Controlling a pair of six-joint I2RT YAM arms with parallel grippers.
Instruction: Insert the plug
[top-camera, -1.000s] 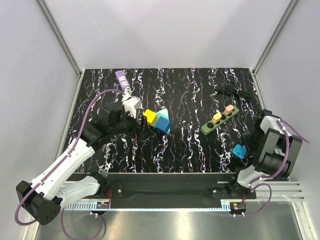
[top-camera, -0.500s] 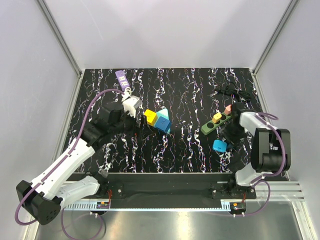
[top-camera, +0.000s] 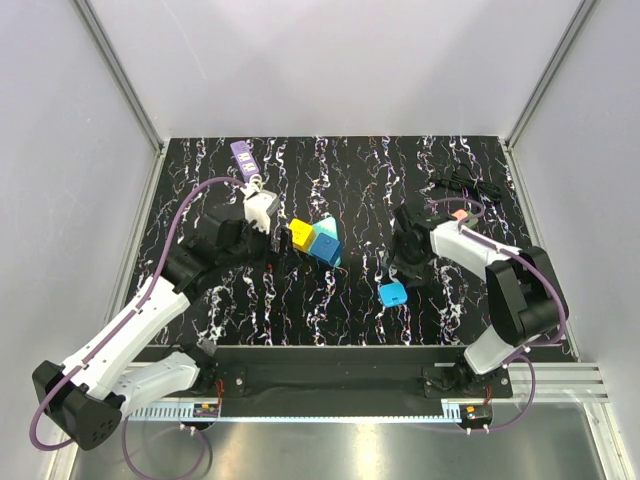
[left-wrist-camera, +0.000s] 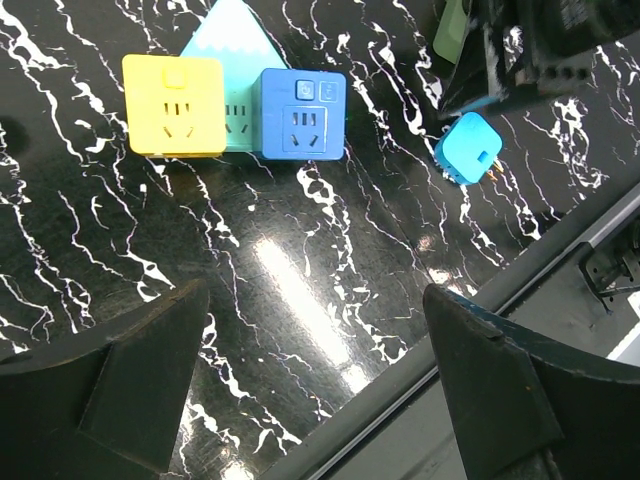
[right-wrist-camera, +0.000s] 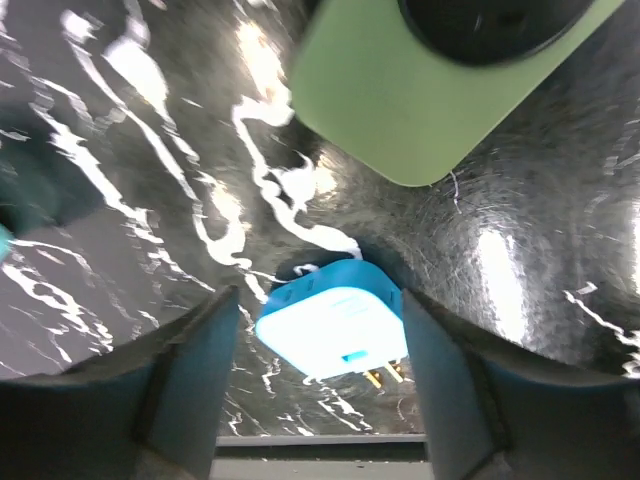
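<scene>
My left gripper needs to grab the light-blue plug next by the plug's loose end (top-camera: 385, 299) (left-wrist-camera: 451, 170), across from the fingers of my right gripper.
My right gripper (top-camera: 402, 272) is shut on a light-blue cube plug (top-camera: 393, 294) and holds it just above the table, right of centre. In the right wrist view the plug (right-wrist-camera: 333, 328) sits between the fingers (right-wrist-camera: 190, 380), its brass prongs pointing down and to the right. A yellow socket cube (top-camera: 299, 235) and a blue socket cube (top-camera: 326, 243) stand joined to a teal block at mid-table. In the left wrist view the yellow cube (left-wrist-camera: 172, 104) and the blue cube (left-wrist-camera: 303, 113) show their socket faces, and the plug (left-wrist-camera: 468, 148) is to their right. My left gripper (top-camera: 270, 250) is open and empty, just left of the cubes.
A green power strip (right-wrist-camera: 430, 100) with coloured plugs lies behind my right arm, mostly hidden in the top view. A purple power strip (top-camera: 241, 155) lies at the back left. A black cable (top-camera: 465, 183) lies at the back right. The table's front rail (left-wrist-camera: 470, 330) is well away from the left gripper.
My right arm has swung left from the table's right edge to right of centre, carrying the blue plug. The left arm has barely moved.
</scene>
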